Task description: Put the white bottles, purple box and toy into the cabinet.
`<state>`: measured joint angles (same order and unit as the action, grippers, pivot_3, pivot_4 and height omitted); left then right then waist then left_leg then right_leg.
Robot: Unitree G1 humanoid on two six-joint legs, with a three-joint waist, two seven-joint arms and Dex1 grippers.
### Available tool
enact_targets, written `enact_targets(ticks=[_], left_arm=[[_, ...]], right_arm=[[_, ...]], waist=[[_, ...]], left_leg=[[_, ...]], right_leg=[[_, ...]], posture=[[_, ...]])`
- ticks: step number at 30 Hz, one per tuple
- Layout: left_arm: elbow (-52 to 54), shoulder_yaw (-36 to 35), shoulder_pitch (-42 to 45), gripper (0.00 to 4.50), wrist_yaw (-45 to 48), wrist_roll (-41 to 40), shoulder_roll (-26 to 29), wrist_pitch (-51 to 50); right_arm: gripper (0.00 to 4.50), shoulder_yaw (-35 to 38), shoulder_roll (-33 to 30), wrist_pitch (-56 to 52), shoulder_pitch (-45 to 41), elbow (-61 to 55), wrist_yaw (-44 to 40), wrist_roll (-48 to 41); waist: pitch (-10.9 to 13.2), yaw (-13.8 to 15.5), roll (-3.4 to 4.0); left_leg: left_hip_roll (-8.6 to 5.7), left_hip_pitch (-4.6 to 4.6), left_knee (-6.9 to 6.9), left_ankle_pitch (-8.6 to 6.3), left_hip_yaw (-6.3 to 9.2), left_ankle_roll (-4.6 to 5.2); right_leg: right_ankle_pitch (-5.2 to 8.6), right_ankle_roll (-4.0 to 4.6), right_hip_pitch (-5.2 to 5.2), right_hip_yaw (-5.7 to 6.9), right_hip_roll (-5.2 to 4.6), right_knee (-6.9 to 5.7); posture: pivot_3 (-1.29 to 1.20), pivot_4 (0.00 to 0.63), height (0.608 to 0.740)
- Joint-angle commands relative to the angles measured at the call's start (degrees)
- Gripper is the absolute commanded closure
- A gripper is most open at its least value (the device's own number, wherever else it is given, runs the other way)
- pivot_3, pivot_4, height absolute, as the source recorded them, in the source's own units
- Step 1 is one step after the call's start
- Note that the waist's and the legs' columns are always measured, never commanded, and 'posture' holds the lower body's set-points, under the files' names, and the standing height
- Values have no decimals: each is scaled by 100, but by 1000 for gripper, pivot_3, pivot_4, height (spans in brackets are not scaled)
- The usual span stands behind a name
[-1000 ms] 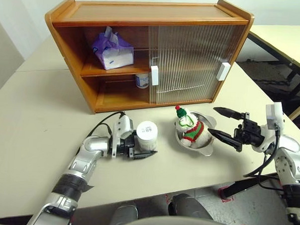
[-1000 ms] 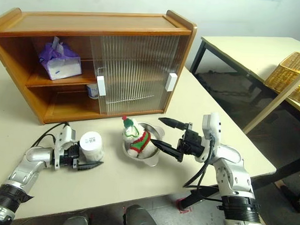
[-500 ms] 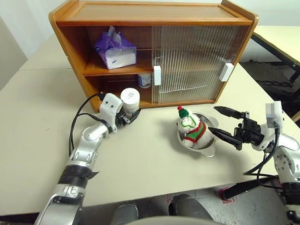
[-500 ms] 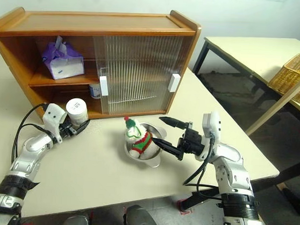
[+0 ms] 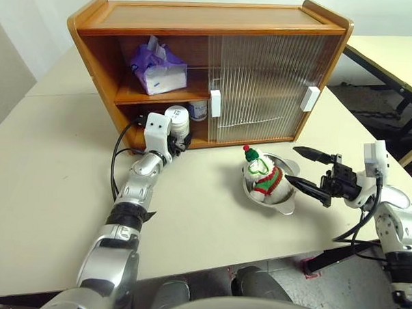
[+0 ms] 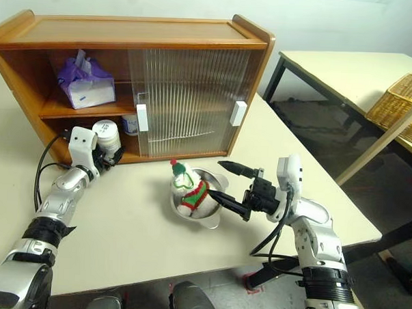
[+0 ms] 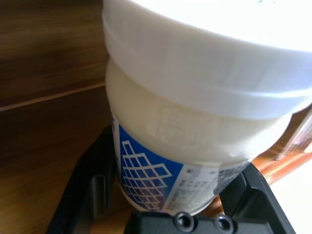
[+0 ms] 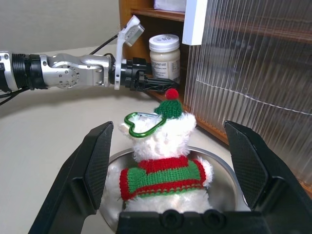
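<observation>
I will set this white bottle, now upright at the compartment's open mouth, down with my left gripper on the cabinet's bottom, under the purple box, beside the other white bottle (image 5: 173, 132).
My left gripper (image 5: 177, 137) is shut on a white bottle (image 5: 177, 119), held upright at the open left mouth of the cabinet's (image 5: 198, 17) lower compartment. In the left wrist view the bottle (image 7: 195, 122) sits between the black fingers (image 7: 92, 185). A second white bottle (image 5: 198, 110) stands inside on the cabinet floor, by the edge of the sliding doors. The purple box (image 5: 155, 70) lies on the upper shelf. The toy (image 5: 263, 176) sits in a steel bowl (image 5: 286, 202) on the table. My right gripper (image 5: 292, 165) is open, level, its fingertips just right of the toy (image 8: 163, 161).
Both ribbed doors (image 5: 264, 82) cover the cabinet's right half. A second table with a wicker basket (image 6: 400, 94) stands to the right, across a gap. The table's front edge runs close below both arms.
My left arm carried the white bottle from the table in front up to the cabinet's lower opening. The right gripper and the toy stayed put.
</observation>
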<state>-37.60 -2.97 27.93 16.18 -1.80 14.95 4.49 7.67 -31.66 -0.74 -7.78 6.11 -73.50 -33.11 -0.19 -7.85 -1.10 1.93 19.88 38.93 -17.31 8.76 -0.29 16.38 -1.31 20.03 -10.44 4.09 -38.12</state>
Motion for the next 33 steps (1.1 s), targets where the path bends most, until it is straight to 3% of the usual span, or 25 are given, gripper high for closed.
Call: enact_targets(ticks=[1,8,11,26,30,33], left_arm=[[-527,-57,363,1326,-169,86,42,212],[-1444,-143,756,1326,-351,62,77,581],[-1781,-212,990,1326,-425,7,96,674],[-2470,-376,1371,1326,-751,1,166,808],[-2496,-367,1388,8,-777,2,158,762],[-2516,-379,1397,8,-831,-9,130,718]], right_arm=[[0,23,-22,-40,55,-171,97,34],[0,46,-48,-42,116,-197,136,14],[0,51,-59,-44,152,-206,129,6],[0,78,-97,97,96,54,-38,27],[0,58,-84,121,68,76,-45,34],[0,42,-76,133,62,81,-40,39]], waist=[[1,-9,-2],[3,-28,-5],[10,-37,-14],[16,-141,-22],[17,-157,-23],[17,-165,-23]], left_leg=[[0,0,1,1,0,1],[-8,-10,4,8,2,13],[-11,-26,4,19,4,29],[-18,-9,1,28,4,19],[-17,-11,2,29,4,19],[-19,-11,4,30,4,19]], right_leg=[[-1,-2,-1,0,0,0],[-7,-14,-20,-6,-2,5],[6,-62,-37,-6,-2,5],[-14,-36,-33,-6,-3,17],[-9,-49,-34,-5,-3,17],[1,-70,-35,-5,-3,17]], posture=[[-220,0,740],[-218,0,740],[-214,0,740],[-219,0,740],[-219,0,740],[-217,0,740]])
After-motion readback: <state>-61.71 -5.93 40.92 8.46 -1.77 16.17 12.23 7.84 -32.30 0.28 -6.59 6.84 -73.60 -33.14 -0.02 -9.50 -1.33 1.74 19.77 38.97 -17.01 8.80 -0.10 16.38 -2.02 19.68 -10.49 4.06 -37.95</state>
